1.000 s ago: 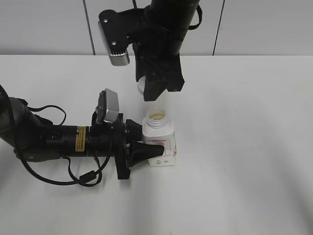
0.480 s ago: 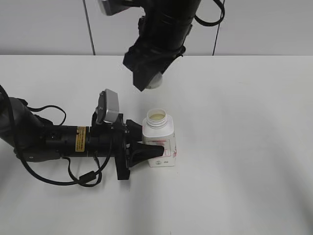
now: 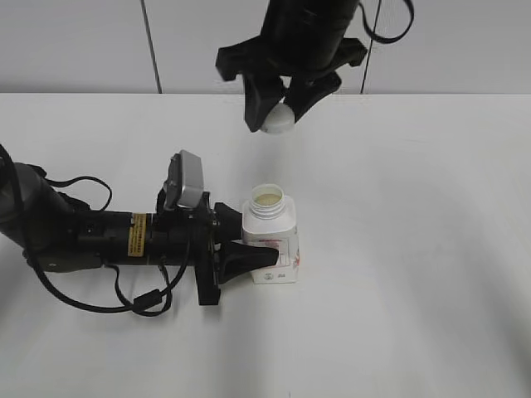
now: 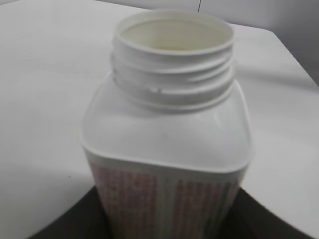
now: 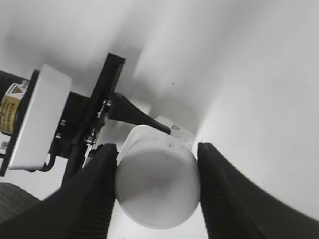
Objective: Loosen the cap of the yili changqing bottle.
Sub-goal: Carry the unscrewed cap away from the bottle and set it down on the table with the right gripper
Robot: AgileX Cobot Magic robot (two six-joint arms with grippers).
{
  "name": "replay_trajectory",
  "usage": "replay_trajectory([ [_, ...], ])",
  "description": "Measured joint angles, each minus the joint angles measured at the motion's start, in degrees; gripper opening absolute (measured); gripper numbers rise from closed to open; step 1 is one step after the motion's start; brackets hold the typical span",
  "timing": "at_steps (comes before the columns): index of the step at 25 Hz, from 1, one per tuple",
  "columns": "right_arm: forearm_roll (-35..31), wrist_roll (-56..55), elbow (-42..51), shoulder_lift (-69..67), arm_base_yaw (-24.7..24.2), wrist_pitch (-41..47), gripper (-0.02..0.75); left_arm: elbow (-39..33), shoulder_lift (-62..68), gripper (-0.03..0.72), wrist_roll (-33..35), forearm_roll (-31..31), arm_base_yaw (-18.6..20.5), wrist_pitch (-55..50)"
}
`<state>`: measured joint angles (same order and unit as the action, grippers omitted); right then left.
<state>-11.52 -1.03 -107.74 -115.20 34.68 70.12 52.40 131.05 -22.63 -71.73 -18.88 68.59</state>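
My right gripper has the white cap, now well above the bottle, to put down. It will let the cap go on the table across the bottle from my left gripper [image 3: 387, 237].
The yili changqing bottle [image 3: 272, 240] stands upright on the white table, its threaded neck open and capless; it fills the left wrist view [image 4: 167, 134]. My left gripper [image 3: 253, 255] lies low along the table and is shut on the bottle's lower body, its dark fingers [image 4: 65, 219] on both sides. My right gripper [image 3: 279, 118] hangs well above and behind the bottle and is shut on the white cap [image 3: 278, 120]. In the right wrist view the cap [image 5: 157, 191] sits between the two black fingers [image 5: 94, 189], with the bottle partly hidden below it.
The white table [image 3: 415, 249] spreads all round the bottle. A pale panelled wall [image 3: 83, 41] rises behind its far edge. The left arm's body and cables [image 3: 83, 240] lie across the left part of the table.
My right gripper has risen, moved a little to the right and turned with the cap in it. The bottle and left gripper have not moved.
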Motion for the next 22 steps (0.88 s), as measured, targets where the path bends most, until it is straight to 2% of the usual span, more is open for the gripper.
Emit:
replay_trajectory([
  [5,0.3,-0.1,2.5,3.9,-5.6,0.0,0.389,0.0,-1.2,0.321,2.1,-0.8,-0.1,-2.2],
  [12,2.1,1.0,14.3,9.9,-13.9,0.0,0.389,0.0,-1.7,0.319,5.8,-0.2,-0.1,-3.0],
  [17,3.2,1.0,25.5,13.4,-15.2,-2.4,0.389,0.0,-1.7,0.319,8.0,2.6,-0.1,-3.5],
  [22,4.1,1.0,35.9,13.2,-15.2,-12.5,0.388,0.0,-1.7,0.319,8.2,2.9,-0.1,-3.5],
])
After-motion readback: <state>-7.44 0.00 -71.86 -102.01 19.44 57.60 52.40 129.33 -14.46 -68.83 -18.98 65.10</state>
